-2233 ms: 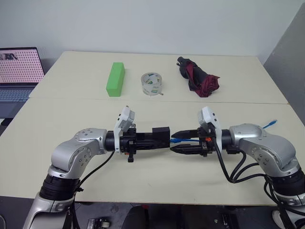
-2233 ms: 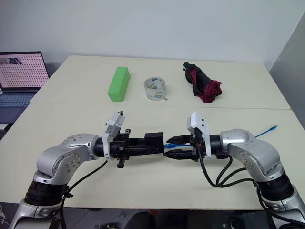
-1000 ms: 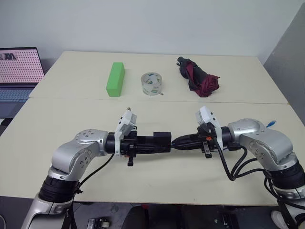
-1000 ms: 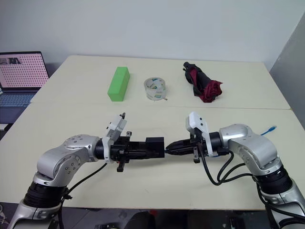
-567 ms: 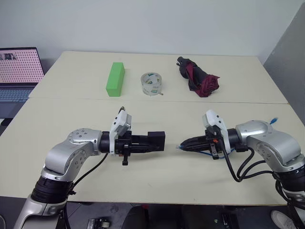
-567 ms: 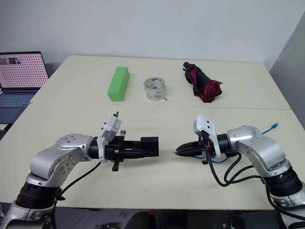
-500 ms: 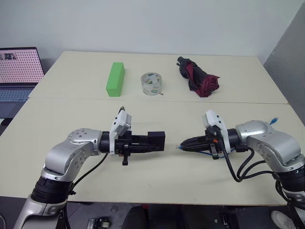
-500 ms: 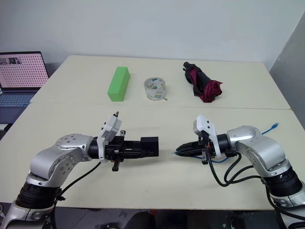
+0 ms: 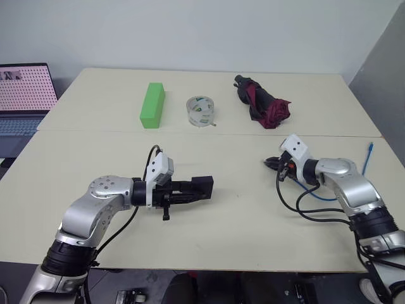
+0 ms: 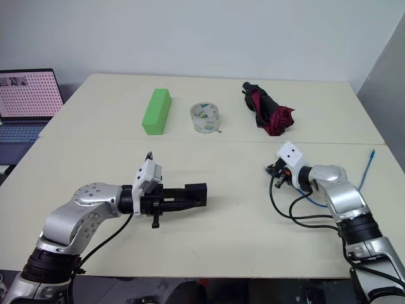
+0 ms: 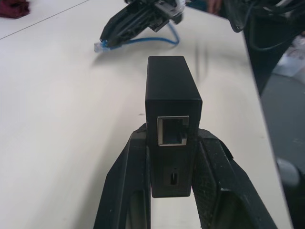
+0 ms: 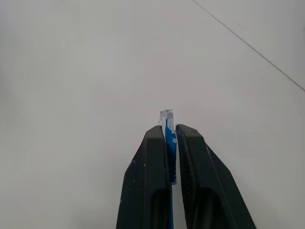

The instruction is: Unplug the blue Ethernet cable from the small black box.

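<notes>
I will use my left gripper to set the small black box, now held just above it, down on the near table (image 9: 131,159), in front of the green block.
The small black box (image 9: 205,183) is clamped between the fingers of my left gripper (image 9: 192,187), held just above the near table. In the left wrist view the box (image 11: 171,81) shows an empty port facing the camera, with a black finger (image 11: 135,167) on each side. My right gripper (image 9: 271,163) is off to the right, well apart from the box, shut on the clear plug (image 12: 167,116) of the blue Ethernet cable (image 9: 314,194). The cable loops behind that wrist, and its other end (image 9: 369,152) lies near the table's right edge.
On the far table stand a green block (image 9: 152,104), a roll of clear tape (image 9: 200,111) and a folded black-and-maroon umbrella (image 9: 262,104). An open laptop (image 9: 22,95) sits at the far left. A seam runs between the two tables.
The plug has come out of the box. My right gripper has swung away to the right and further from me with the plug. The left gripper shifted slightly left with the box.
</notes>
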### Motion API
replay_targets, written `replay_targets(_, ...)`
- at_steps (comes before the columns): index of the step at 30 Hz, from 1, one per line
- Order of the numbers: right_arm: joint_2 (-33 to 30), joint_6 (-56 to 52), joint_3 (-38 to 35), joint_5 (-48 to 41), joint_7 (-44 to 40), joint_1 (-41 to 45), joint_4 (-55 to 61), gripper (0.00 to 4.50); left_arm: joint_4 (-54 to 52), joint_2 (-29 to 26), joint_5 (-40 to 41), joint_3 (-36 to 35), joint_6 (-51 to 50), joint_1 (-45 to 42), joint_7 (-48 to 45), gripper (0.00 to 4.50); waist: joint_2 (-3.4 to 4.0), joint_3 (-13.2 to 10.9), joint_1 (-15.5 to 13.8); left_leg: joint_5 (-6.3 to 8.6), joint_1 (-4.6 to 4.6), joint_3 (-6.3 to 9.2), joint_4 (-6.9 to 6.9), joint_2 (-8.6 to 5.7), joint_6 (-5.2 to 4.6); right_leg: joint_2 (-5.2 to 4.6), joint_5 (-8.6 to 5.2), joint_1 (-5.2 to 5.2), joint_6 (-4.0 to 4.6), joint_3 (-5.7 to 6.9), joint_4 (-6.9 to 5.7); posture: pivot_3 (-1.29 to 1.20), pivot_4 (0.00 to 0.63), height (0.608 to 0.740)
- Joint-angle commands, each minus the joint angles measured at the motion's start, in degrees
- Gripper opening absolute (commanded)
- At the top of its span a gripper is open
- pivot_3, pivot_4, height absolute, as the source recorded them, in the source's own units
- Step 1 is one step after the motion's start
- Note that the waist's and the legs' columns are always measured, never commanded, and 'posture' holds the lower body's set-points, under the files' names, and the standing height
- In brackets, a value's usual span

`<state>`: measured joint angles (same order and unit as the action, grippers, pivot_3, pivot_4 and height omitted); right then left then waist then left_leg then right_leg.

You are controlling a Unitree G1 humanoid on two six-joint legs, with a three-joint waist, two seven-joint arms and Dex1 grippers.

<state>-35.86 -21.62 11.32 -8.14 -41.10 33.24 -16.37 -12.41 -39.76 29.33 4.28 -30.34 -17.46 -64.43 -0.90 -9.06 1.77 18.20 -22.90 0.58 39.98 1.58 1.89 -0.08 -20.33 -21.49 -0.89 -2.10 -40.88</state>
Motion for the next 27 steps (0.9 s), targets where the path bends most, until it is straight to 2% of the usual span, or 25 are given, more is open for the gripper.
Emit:
replay_targets(1, 0.3, 0.7, -2.7, 1.4, 1.5, 1.3, -1.4, 0.83, 0.3, 0.7, -1.6, -1.0, 2.9, 0.0, 1.6, 0.77, 0.00, 0.0, 0.0, 0.00, 0.00, -0.01, 0.00, 0.00, 0.00, 0.00, 0.00, 0.00, 0.00, -0.01, -0.01, 0.00, 0.150, 0.740)
replay_targets(3, 0.0, -0.8, -3.8, -0.2, -0.1, 1.0, 0.4, 1.30, 0.9, 1.1, -2.4, -1.3, 3.7, 0.0, 2.8, 0.77, 0.00, 0.0, -0.1, 0.00, -0.01, -0.01, 0.00, 0.00, 0.00, 0.00, 0.00, 0.01, 0.00, 0.00, 0.00, 0.00, 0.150, 0.740)
replay_targets(5, -0.8, -2.6, -5.1, -1.8, -2.0, 0.8, 3.1, 1.95, 1.7, 1.7, -3.6, -1.8, 4.9, 0.2, 4.8, 0.77, 0.00, 0.0, -0.1, 0.00, -0.01, -0.01, 0.00, 0.00, 0.00, 0.00, 0.00, 0.01, 0.00, -0.01, 0.01, 0.00, 0.150, 0.740)
replay_targets(8, -2.7, -5.6, -7.1, -4.2, -5.4, 0.4, 8.1, 2.54, 3.4, 3.3, -6.0, -3.3, 7.0, 0.2, 9.9, 0.77, 0.01, 0.0, -0.1, 0.00, -0.01, 0.00, -0.01, 0.01, -0.01, 0.00, 0.00, 0.01, 0.00, 0.00, 0.00, 0.00, 0.150, 0.740)
replay_targets(12, -4.5, -10.4, -8.9, -10.2, -11.1, -0.9, 16.9, 3.61, 7.9, 6.3, -11.4, -6.0, 12.6, -0.4, 19.5, 0.77, 0.01, 0.0, -0.1, 0.01, -0.01, 0.02, -0.01, 0.01, -0.02, 0.00, 0.00, 0.01, 0.00, 0.02, 0.00, 0.00, 0.150, 0.740)
replay_targets(14, -4.4, -13.4, -9.1, -15.2, -14.1, -1.4, 23.7, 3.96, 12.2, 8.4, -16.0, -8.4, 17.2, -1.1, 28.0, 0.77, 0.01, 0.0, -0.1, 0.01, -0.02, 0.05, -0.01, 0.02, -0.03, 0.00, 0.00, 0.02, 0.00, 0.05, 0.01, 0.00, 0.150, 0.740)
replay_targets(17, -2.5, -17.4, -7.5, -19.4, -14.6, -1.0, 31.7, 3.96, 19.5, 10.8, -20.3, -12.5, 23.6, -1.8, 38.5, 0.77, 0.01, 0.0, -0.1, 0.02, -0.02, 0.07, -0.03, 0.04, -0.04, 0.01, 0.00, 0.00, 0.00, 0.09, 0.00, 0.00, 0.150, 0.740)
replay_targets(20, 0.0, -20.1, -5.1, -20.2, -12.9, 0.5, 35.6, 3.96, 26.3, 12.3, -21.8, -15.5, 28.4, -2.3, 44.5, 0.77, -0.01, 0.0, 0.0, 0.09, -0.01, 0.07, -0.03, 0.05, -0.15, 0.00, 0.00, 0.00, 0.00, 0.09, -0.01, 0.00, 0.150, 0.740)
replay_targets(27, 1.1, -21.0, -2.5, -19.5, -12.7, 1.8, 36.2, 3.96, 33.6, 14.1, -21.3, -17.1, 30.5, -2.4, 47.0, 0.77, -0.10, 0.0, -0.9, 0.01, -0.08, 0.13, 0.03, -0.09, -0.01, -0.18, 0.00, 0.02, 0.00, 0.21, 0.05, 0.00, 0.150, 0.740)
